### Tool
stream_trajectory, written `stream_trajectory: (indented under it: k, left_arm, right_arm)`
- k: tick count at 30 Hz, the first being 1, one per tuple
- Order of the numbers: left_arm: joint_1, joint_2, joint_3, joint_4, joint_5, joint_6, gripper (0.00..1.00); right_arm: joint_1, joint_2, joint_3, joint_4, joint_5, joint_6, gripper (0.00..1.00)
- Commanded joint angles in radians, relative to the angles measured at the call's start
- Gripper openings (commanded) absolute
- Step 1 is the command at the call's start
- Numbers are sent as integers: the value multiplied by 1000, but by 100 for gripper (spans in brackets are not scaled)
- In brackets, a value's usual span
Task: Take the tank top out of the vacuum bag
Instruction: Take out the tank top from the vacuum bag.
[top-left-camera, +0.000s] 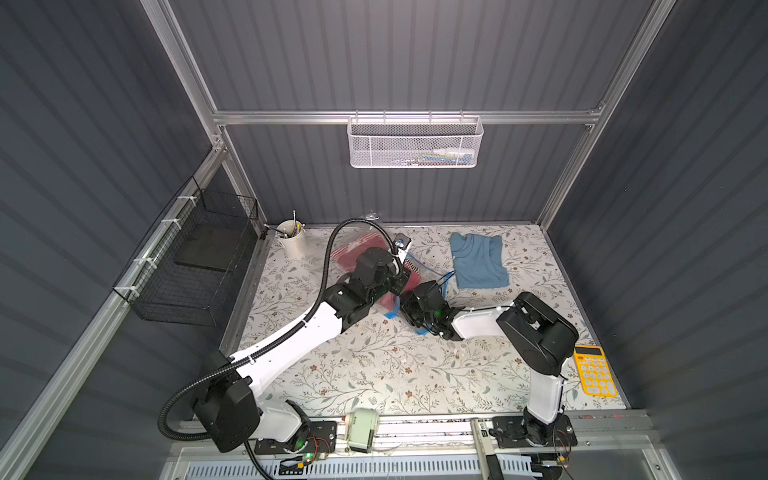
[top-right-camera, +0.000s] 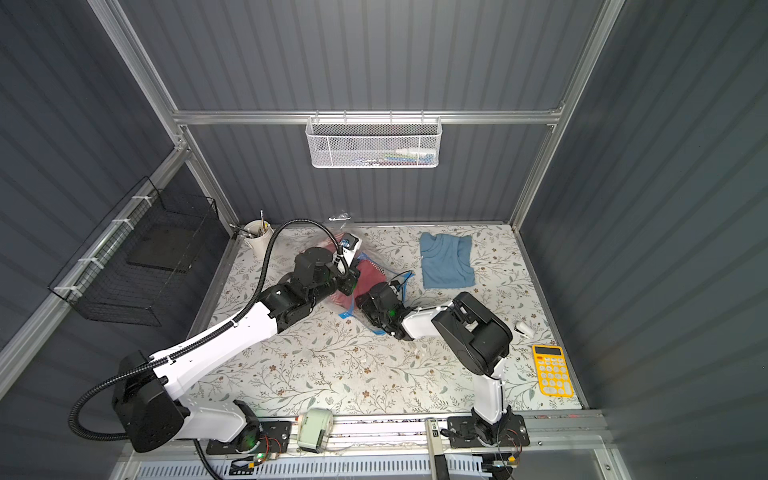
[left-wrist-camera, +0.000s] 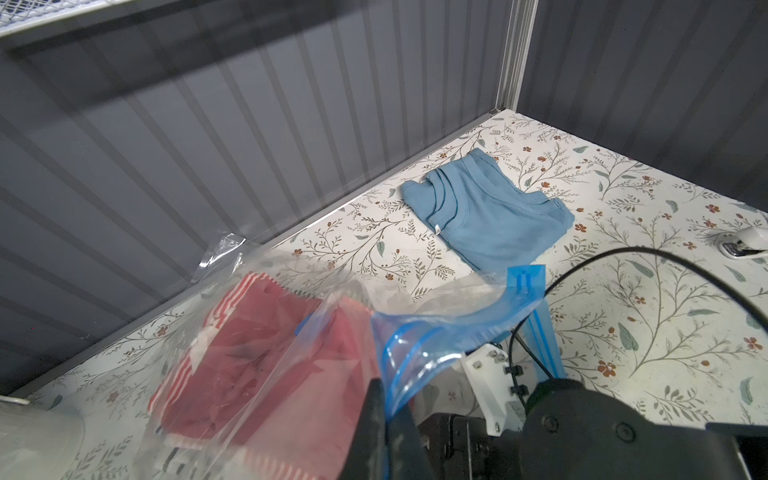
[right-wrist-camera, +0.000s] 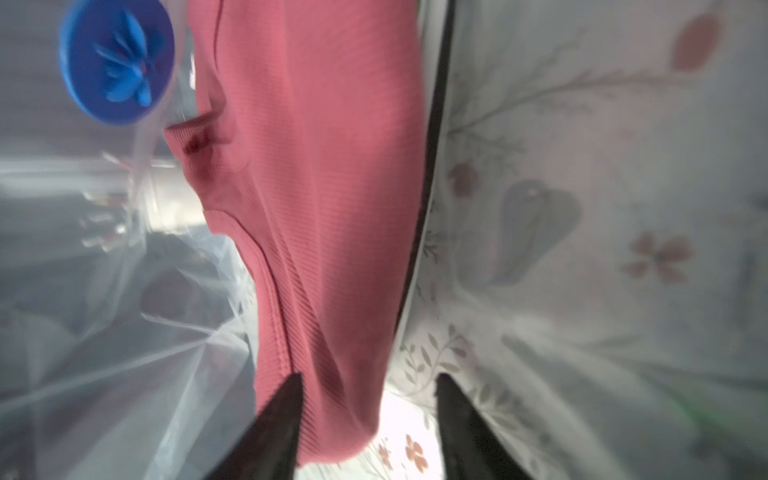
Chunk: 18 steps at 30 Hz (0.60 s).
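Only the tip of the pink tank top's hem is in my right gripper's fingers, so next I take a deeper fold (right-wrist-camera: 340, 308) before I pull the tank top out.
The clear vacuum bag (top-left-camera: 353, 245) lies at mid-table, with red and striped clothes inside it. My left gripper (left-wrist-camera: 384, 399) is shut on the bag's blue zip strip (left-wrist-camera: 478, 316) and holds the bag's mouth lifted. My right gripper (right-wrist-camera: 368, 386) is open inside the bag. Its jaws stand apart around the hem of a pink ribbed tank top (right-wrist-camera: 324, 208), and one fingertip (right-wrist-camera: 291, 395) lies against the cloth. The round blue valve cap (right-wrist-camera: 116, 62) shows beyond the pink cloth. In both top views the two grippers meet at the bag's near end (top-right-camera: 357, 295).
A blue tank top (top-left-camera: 480, 259) lies flat outside the bag at the back right. A cream cup of tools (top-left-camera: 292, 243) stands at the back left and a yellow calculator (top-left-camera: 594, 372) lies at the front right. A black wire basket (top-left-camera: 195, 266) hangs on the left wall.
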Motion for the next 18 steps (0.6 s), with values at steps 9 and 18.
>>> stream_trajectory:
  k: [9, 18]
  left_arm:
    - [8, -6, -5, 14, 4, 9, 0]
    - [8, -4, -2, 11, 11, 7, 0]
  right_arm:
    - [-31, 100, 22, 94, 21, 13, 67]
    - [-60, 115, 87, 68, 14, -16, 40]
